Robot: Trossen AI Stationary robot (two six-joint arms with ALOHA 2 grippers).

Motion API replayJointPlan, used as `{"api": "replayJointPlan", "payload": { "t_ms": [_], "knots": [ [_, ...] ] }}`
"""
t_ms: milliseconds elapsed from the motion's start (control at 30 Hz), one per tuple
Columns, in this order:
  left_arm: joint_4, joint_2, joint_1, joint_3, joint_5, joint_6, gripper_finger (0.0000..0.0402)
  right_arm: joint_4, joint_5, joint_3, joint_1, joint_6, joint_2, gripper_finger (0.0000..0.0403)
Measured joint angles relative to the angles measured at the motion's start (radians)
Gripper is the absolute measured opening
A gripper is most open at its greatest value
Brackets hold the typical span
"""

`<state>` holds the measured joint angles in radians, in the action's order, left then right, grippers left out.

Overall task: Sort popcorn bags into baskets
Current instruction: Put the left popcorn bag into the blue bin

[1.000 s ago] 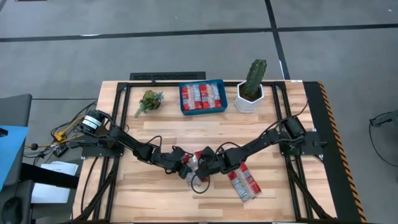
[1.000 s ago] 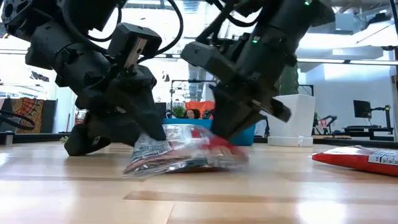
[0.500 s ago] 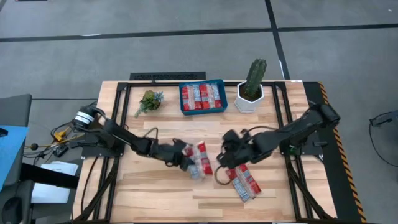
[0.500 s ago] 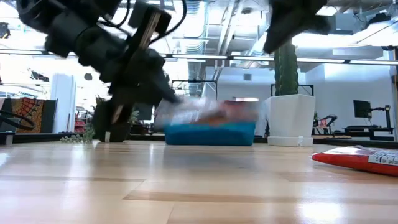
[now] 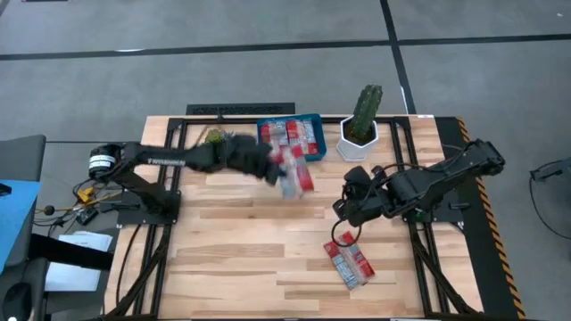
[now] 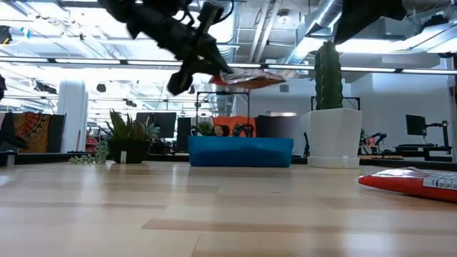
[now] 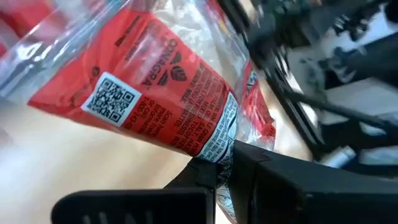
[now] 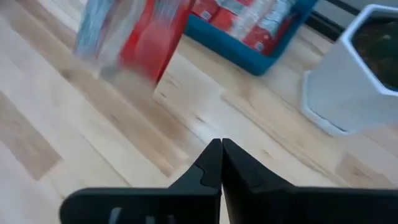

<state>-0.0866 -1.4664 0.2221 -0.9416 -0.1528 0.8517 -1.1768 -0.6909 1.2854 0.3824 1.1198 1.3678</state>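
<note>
The red popcorn bag, now still above the table beside the blue bin, will be carried over the bin and let go by my left gripper, so that it lands on the bags in the blue bin's half (image 5: 306,135) nearest the cactus.
My left gripper (image 5: 270,167) is shut on a red popcorn bag (image 5: 295,169) in the air beside the near right corner of the blue bin (image 5: 290,157). The low view shows that bag (image 6: 246,78) high above the bin (image 6: 240,151). Several red bags lie flat inside the bin (image 5: 287,136). One more bag lies flat on the table near its front. My right gripper (image 5: 343,211) hovers shut over bare wood between that bag and the cactus pot (image 5: 359,141), touching nothing. My left gripper pinches the bag between its two fingers at the edge of its clear wrapper (image 7: 214,155), by the fine print. The fingers reach in from the table's left, about level. The bag is lifted clear and sticks out past the fingertips (image 6: 214,63), nearly flat, toward the right.
A white pot with a tall cactus (image 6: 330,107) stands right of the bin at the far edge. A small green plant (image 6: 127,135) stands left of the bin, under my left arm. Bare wood stretches across the middle and near left of the table (image 5: 223,259).
My left gripper has lifted the bag off the table's middle and carried it up and toward the far edge, to the bin. My right gripper, which was at the bag a second ago, has drawn away from it toward the table's right.
</note>
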Motion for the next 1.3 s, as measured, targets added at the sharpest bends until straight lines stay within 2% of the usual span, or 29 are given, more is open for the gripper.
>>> {"api": "replayJointPlan", "payload": {
  "t_ms": [133, 267, 433, 633, 767, 933, 1067, 1300],
  "knots": [
    [0.161, -0.043, 0.142, -0.156, -0.014, -0.152, 0.0, -0.094, -0.012, 0.001, -0.005, -0.002, 0.008, 0.0019],
    [0.223, -0.136, 0.253, -0.299, -0.098, -0.221, 0.0, -0.173, -0.02, 0.001, -0.006, -0.003, 0.012, 0.0014],
    [0.306, -0.315, 0.307, -0.483, -0.183, -0.294, 0.0, -0.227, -0.042, 0.0, -0.015, -0.028, 0.006, 0.0022],
    [0.511, -0.491, 0.339, -0.73, -0.206, -0.464, 0.0, -0.254, -0.046, 0.001, -0.028, -0.028, 0.001, 0.0023],
    [0.577, -0.573, 0.365, -0.848, -0.21, -0.551, 0.0, -0.251, -0.044, 0.001, -0.037, -0.007, 0.002, 0.0014],
    [0.615, -0.635, 0.395, -0.888, -0.203, -0.62, 0.0, -0.252, -0.041, 0.001, -0.046, 0.044, 0.002, 0.002],
    [0.584, -0.63, 0.405, -0.851, -0.198, -0.662, 0.0, -0.25, -0.037, 0.001, -0.06, 0.073, 0.002, 0.0027],
    [0.571, -0.631, 0.409, -0.843, -0.185, -0.687, 0.0009, -0.25, -0.037, 0.001, -0.086, 0.085, 0.002, 0.0014]
  ]
}}
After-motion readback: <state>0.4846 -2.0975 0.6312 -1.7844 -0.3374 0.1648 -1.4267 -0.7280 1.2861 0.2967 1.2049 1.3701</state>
